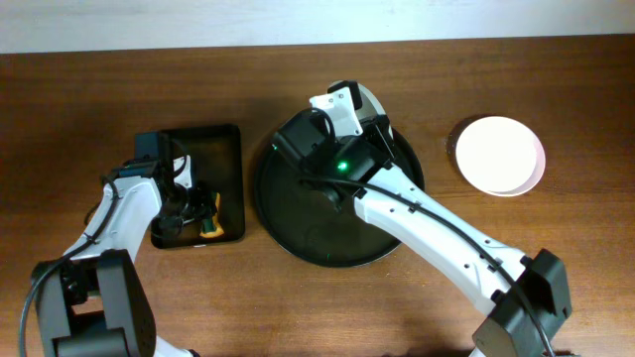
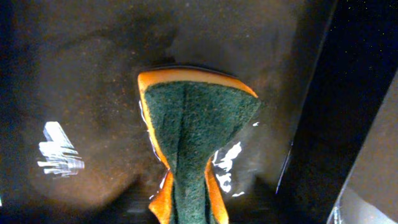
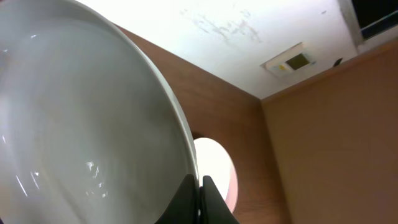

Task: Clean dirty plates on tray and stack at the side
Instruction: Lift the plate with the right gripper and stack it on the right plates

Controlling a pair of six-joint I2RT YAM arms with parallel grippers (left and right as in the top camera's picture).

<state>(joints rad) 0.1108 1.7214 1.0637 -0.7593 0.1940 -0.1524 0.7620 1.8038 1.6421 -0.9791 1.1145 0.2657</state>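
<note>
The robot's right gripper needs to release the white plate, now tilted over the tray's far side, on top of the stacked white plates [image 3: 214, 169] beside the round black tray.
My right gripper [image 3: 199, 186] is shut on the rim of a white plate [image 3: 81, 124] and holds it tilted on edge. In the overhead view this gripper [image 1: 342, 107] is over the far side of the round black tray [image 1: 298, 223], and only a sliver of the plate [image 1: 373, 99] shows behind it. Stacked white plates [image 1: 499, 154] lie on the table to the right and also show in the right wrist view [image 3: 216, 163]. My left gripper [image 1: 191, 211] is opening around a green and orange sponge [image 2: 193, 124], which is narrowed at its lower end.
The sponge [image 1: 209, 232] lies in a small rectangular black tray [image 1: 213, 139] to the left of the round tray. This tray's floor looks wet and glossy [image 2: 81, 93]. The brown table [image 1: 556, 59] surrounds both trays.
</note>
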